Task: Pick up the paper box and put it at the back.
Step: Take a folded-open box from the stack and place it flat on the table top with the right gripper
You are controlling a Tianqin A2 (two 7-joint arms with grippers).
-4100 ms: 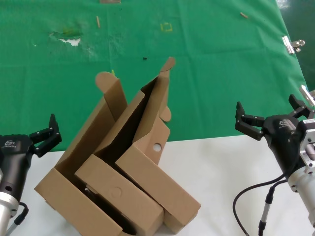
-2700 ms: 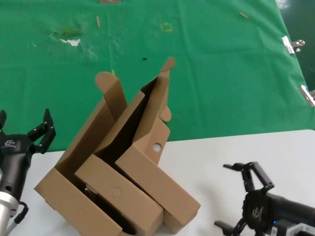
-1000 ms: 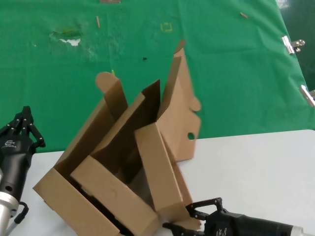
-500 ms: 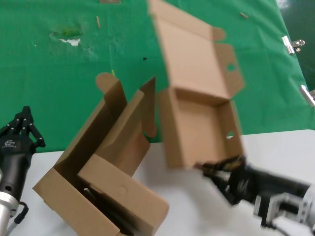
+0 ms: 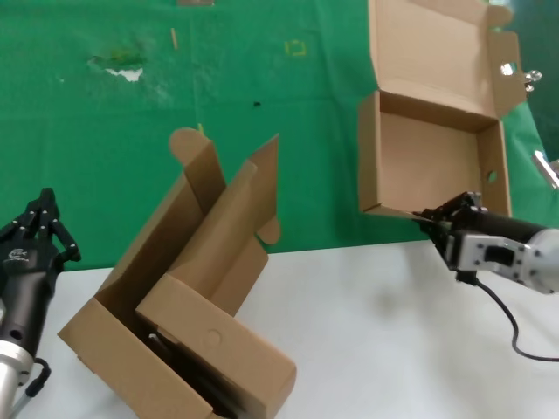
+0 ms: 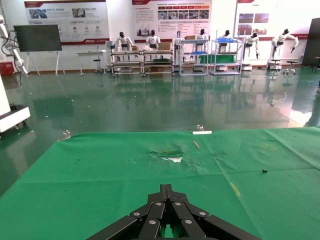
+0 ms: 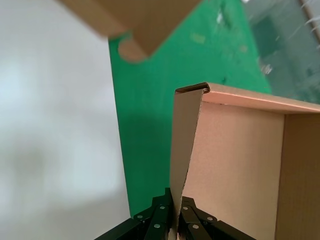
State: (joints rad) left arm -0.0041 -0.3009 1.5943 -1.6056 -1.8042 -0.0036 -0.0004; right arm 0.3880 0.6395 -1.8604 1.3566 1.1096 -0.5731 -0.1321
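The green cloth (image 5: 382, 175) is beside the bigger carton's flaps, bordering the white tabletop. Next, I put the paper box down on it with my right gripper.
The paper box (image 5: 432, 148) hangs open in the air at the right, over the green cloth (image 5: 218, 105), with its lid upright and a punched hole in the lid tab. My right gripper (image 5: 430, 216) is shut on the box's near wall at its lower edge. In the right wrist view the thin cardboard wall (image 7: 182, 145) stands pinched between the shut fingers of the right gripper (image 7: 175, 201). My left gripper (image 5: 44, 229) is shut and empty at the far left, and it points over the cloth in the left wrist view (image 6: 167, 190).
A stack of brown boxes (image 5: 188, 236) with tall flaps stands at the front left on the white tabletop (image 5: 393, 332). It holds a similar brown box (image 5: 218, 345) with a faint circle. The cloth has a white torn patch (image 5: 129, 74). Metal clips (image 5: 524, 80) sit on its right edge.
My right gripper has lifted the paper box out of the stack and carried it right and back over the cloth. Its lid has stayed open. The left gripper has shut.
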